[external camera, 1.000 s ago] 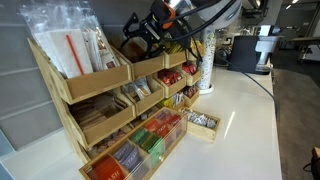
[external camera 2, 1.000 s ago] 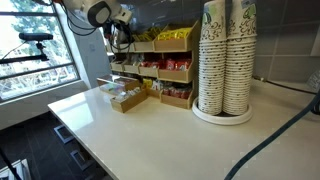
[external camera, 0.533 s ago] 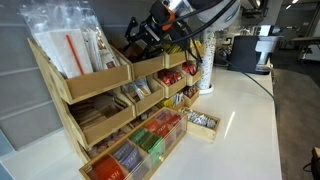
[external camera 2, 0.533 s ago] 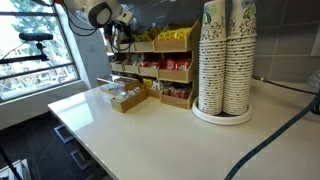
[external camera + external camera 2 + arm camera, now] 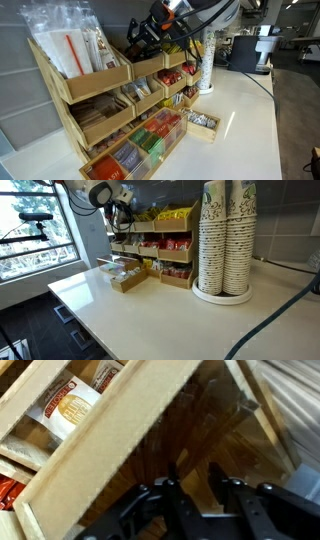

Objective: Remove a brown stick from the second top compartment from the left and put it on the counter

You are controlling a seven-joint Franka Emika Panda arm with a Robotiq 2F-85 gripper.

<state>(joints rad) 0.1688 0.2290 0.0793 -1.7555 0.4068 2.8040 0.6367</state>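
Observation:
I have an empty gap between my gripper's fingers above the brown sticks (image 5: 178,442), so next I need to finish closing before I lift.
The tiered wooden rack stands on the white counter (image 5: 245,120), which also shows in the other exterior view (image 5: 150,315). My gripper (image 5: 137,46) reaches down into the second top compartment (image 5: 147,66) and shows small in an exterior view (image 5: 122,218). In the wrist view the two black fingers (image 5: 196,482) sit a small gap apart inside the bin, over thin brown sticks (image 5: 190,430) lying on its floor. I see nothing clamped between the fingertips. The sticks are hidden in both exterior views.
The leftmost top bin holds red-and-white straws and clear packets (image 5: 78,52). Lower bins hold packets (image 5: 150,140). A small wooden tray (image 5: 203,122) lies on the counter beside the rack. Tall stacks of paper cups (image 5: 226,240) stand nearby. Yellow packets (image 5: 176,216) fill another top bin.
The gripper has shifted slightly and partly closed at the second top compartment since a second ago; nothing else has moved.

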